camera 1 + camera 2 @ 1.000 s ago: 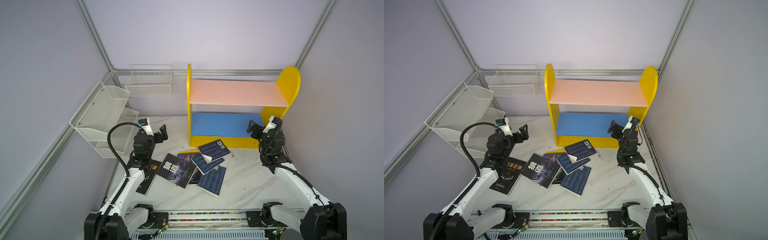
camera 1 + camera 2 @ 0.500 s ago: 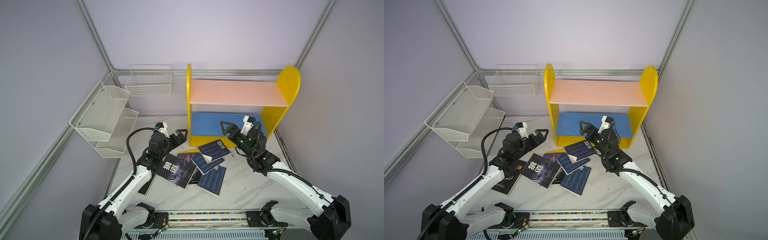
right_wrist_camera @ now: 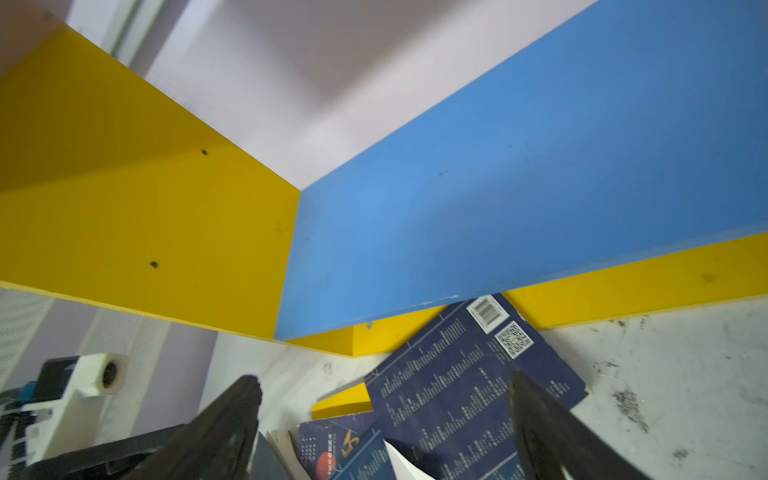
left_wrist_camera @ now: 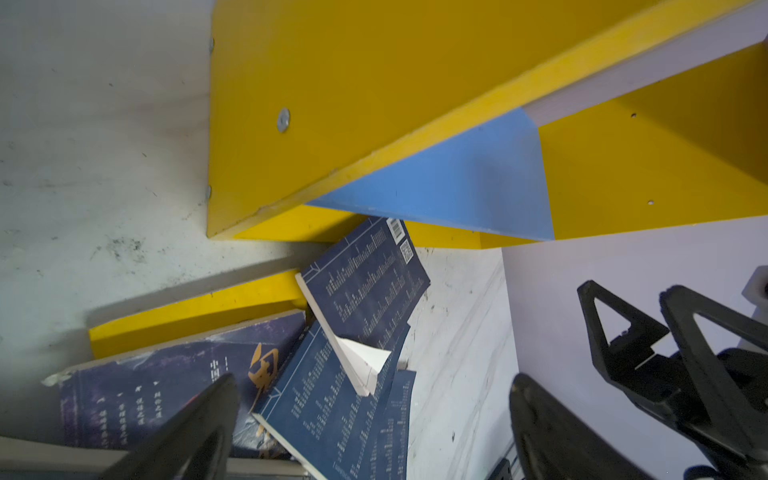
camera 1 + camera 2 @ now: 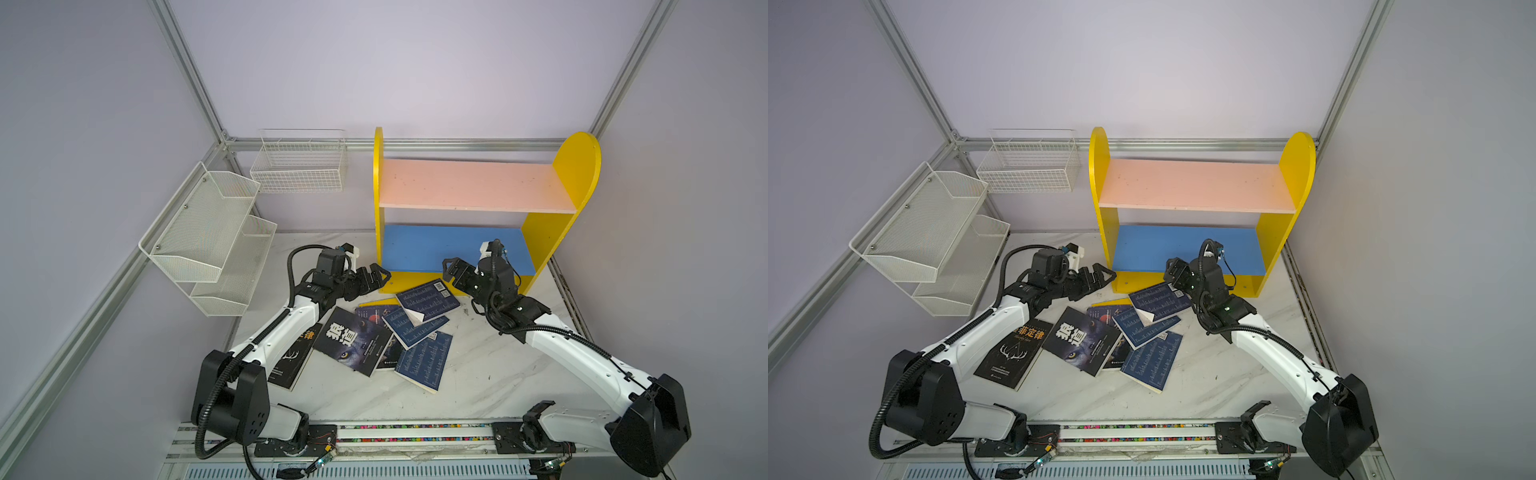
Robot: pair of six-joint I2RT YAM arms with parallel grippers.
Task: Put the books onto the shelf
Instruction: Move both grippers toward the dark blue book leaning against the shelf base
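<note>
Next, my left gripper goes to the top navy book's spine (image 5: pixel 409 289) (image 4: pixel 321 258) and closes there, toward the spine's end away from the book's barcode.
Several books lie in a loose pile on the table in front of the shelf (image 5: pixel 478 187) (image 5: pixel 1196 185). A navy book (image 5: pixel 428 300) (image 5: pixel 1160 300) (image 4: pixel 365 286) (image 3: pixel 469 374) tops the pile and touches the shelf's yellow base. A black book with a large title (image 5: pixel 353 340) (image 5: pixel 1081 340) lies left of it. Another black book (image 5: pixel 1013 353) lies partly under my left arm. My left gripper (image 5: pixel 376 276) (image 5: pixel 1100 276) (image 4: pixel 374 386) hangs open and empty at the shelf's left front corner. My right gripper (image 5: pixel 453 270) (image 5: pixel 1173 270) (image 3: pixel 384 382) hovers open and empty over the navy book's far end.
A white mesh tiered rack (image 5: pixel 208 237) hangs on the left wall and a white wire basket (image 5: pixel 299 166) on the back wall. Both shelf boards are bare. The two grippers face each other a short way apart. Bare marble table (image 5: pixel 498 365) lies to the right of the pile.
Both arms have swung inward from the table's sides and lowered, so the two grippers now meet over the far end of the pile. The books have not moved.
</note>
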